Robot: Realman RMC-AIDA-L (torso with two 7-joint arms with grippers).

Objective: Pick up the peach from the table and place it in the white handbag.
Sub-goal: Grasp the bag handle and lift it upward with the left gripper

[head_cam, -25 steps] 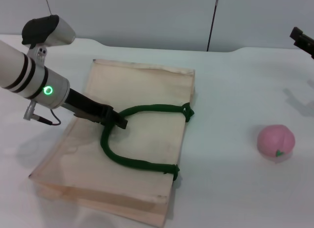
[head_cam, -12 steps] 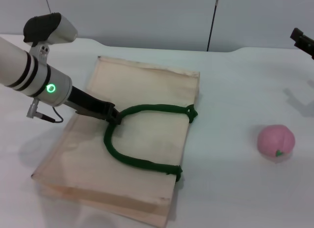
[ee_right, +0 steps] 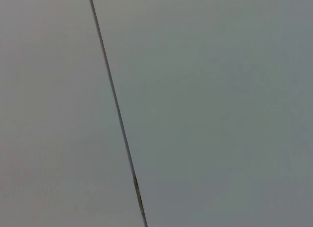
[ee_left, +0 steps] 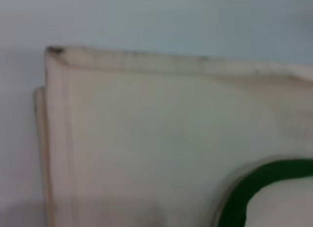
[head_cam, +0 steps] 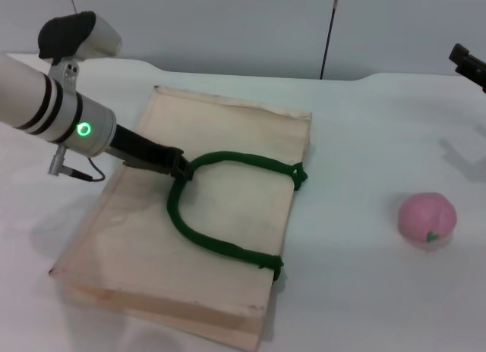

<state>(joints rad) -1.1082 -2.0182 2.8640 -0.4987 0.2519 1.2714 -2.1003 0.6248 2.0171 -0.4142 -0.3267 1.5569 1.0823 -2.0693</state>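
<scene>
The pink peach is next for my right gripper. It should go there and close on the peach's side [head_cam: 440, 212] facing away from the white handbag.
The white handbag [head_cam: 220, 215] lies flat on the table [head_cam: 364, 132], left of centre. Its dark green rope handle [head_cam: 220, 246] loops over the top face. My left gripper [head_cam: 178, 168] is shut on the far-left bend of that handle, and the rope rises a little there. The left wrist view shows a corner of the handbag [ee_left: 146, 129] and a piece of the green handle [ee_left: 259, 180]. The pink peach [head_cam: 427, 219] rests on the table well to the right of the bag, untouched. My right gripper [head_cam: 469, 65] hangs at the far right edge, above the table.
A grey wall with a thin dark vertical seam [head_cam: 328, 33] stands behind the table's rounded back edge. The right wrist view shows only that wall and seam [ee_right: 117, 114]. White tabletop lies between the bag and the peach.
My left gripper has just closed on the handle's bend and shifted it slightly toward the back right. The bag has shifted slightly with it. Peach and right arm have not moved.
</scene>
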